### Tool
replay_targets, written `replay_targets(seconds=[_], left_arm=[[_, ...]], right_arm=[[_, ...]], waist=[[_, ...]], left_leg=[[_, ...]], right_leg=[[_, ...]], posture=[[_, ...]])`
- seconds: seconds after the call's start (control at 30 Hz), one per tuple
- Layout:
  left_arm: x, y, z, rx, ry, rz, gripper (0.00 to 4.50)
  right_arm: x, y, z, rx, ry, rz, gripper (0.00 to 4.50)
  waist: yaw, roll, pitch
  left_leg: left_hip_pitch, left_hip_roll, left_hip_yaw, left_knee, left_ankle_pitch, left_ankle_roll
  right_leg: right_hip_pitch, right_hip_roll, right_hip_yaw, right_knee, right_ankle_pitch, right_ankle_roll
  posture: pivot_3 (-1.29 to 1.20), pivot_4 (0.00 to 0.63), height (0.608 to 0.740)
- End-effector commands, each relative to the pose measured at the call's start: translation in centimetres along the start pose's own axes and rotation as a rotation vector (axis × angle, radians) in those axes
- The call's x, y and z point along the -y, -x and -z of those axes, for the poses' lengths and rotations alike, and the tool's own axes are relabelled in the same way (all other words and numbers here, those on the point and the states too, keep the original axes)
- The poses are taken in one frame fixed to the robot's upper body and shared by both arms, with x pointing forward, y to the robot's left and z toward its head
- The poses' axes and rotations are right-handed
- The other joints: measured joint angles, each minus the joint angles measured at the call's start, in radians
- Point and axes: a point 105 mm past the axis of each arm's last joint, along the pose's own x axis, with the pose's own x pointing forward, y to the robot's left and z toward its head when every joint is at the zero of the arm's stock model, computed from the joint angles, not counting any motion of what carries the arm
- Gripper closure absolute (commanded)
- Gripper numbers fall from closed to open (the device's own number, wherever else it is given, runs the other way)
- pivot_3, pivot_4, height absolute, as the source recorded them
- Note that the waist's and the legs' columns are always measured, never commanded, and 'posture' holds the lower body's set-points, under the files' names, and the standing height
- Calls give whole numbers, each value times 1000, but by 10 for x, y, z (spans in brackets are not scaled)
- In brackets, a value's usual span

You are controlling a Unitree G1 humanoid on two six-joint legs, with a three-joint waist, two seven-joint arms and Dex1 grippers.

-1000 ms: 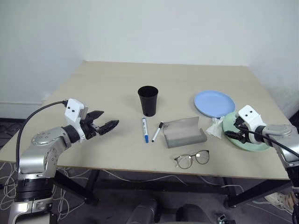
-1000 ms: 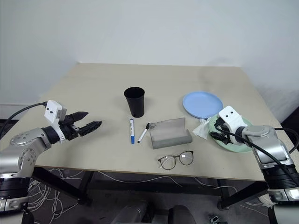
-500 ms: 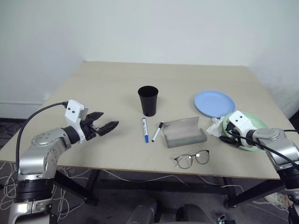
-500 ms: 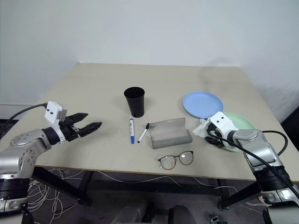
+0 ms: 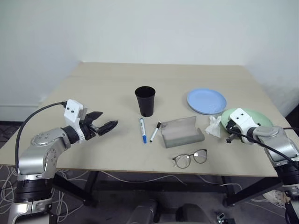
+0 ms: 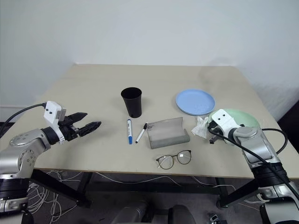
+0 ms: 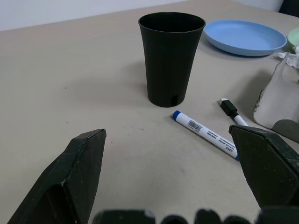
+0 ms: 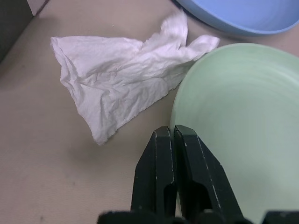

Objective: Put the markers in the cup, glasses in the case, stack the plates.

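Observation:
I should set the light green plate down on top of the light blue plate (image 5: 206,100) using my right gripper.
The black cup (image 5: 145,100) stands upright mid-table. In front of it lie the blue-capped marker (image 5: 142,130) and the black-capped marker (image 5: 155,132). To their right is the grey case (image 5: 182,132) with its flap up. The glasses (image 5: 190,158) rest near the front edge. The light blue plate (image 5: 206,101) lies at the back right, and the light green plate (image 8: 238,121) sits just right of it. My right gripper (image 8: 174,129) is shut on the green plate's near rim. My left gripper (image 5: 108,120) hovers open, left of the markers.
A crumpled white tissue (image 8: 121,79) lies on the table touching the green plate's rim, between the case and my right gripper. The table's front edge (image 5: 140,173) runs just in front of the glasses. Cables hang below the table.
My right gripper has closed its fingers at the green plate's near rim. The head camera has shifted a little. My left arm has kept still.

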Motion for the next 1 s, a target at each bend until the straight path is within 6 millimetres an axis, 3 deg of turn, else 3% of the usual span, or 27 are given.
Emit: replay_targets(seconds=[0.03,0.37,0.57,0.73,1.0], left_arm=[[0,4,-21,53,-59,-7,0],[-2,4,-21,54,-59,-9,0],[-2,2,-22,58,-61,-9,0],[-2,1,-23,62,-62,-10,0],[-3,3,-24,66,-62,-21,0]], right_arm=[[17,6,-17,32,26,72,4476],[39,9,-30,32,87,191,4476],[51,5,-65,151,138,268,4476],[48,-5,-100,307,135,236,4476],[37,-27,-126,423,108,154,4476]], waist=[[1,0,0],[3,0,0],[1,0,0],[-1,0,0],[1,0,0]], left_leg=[[0,0,0,0,0,0],[0,0,0,0,0,0],[0,0,0,0,0,0],[0,0,0,1,1,1],[1,-1,0,3,2,3]], right_leg=[[0,0,0,0,0,0],[0,0,0,0,0,0],[0,0,0,0,0,0],[0,1,0,0,0,0],[0,2,1,0,3,-3]], posture=[[0,0,727],[0,0,727],[0,0,727],[0,0,727],[0,0,727]])
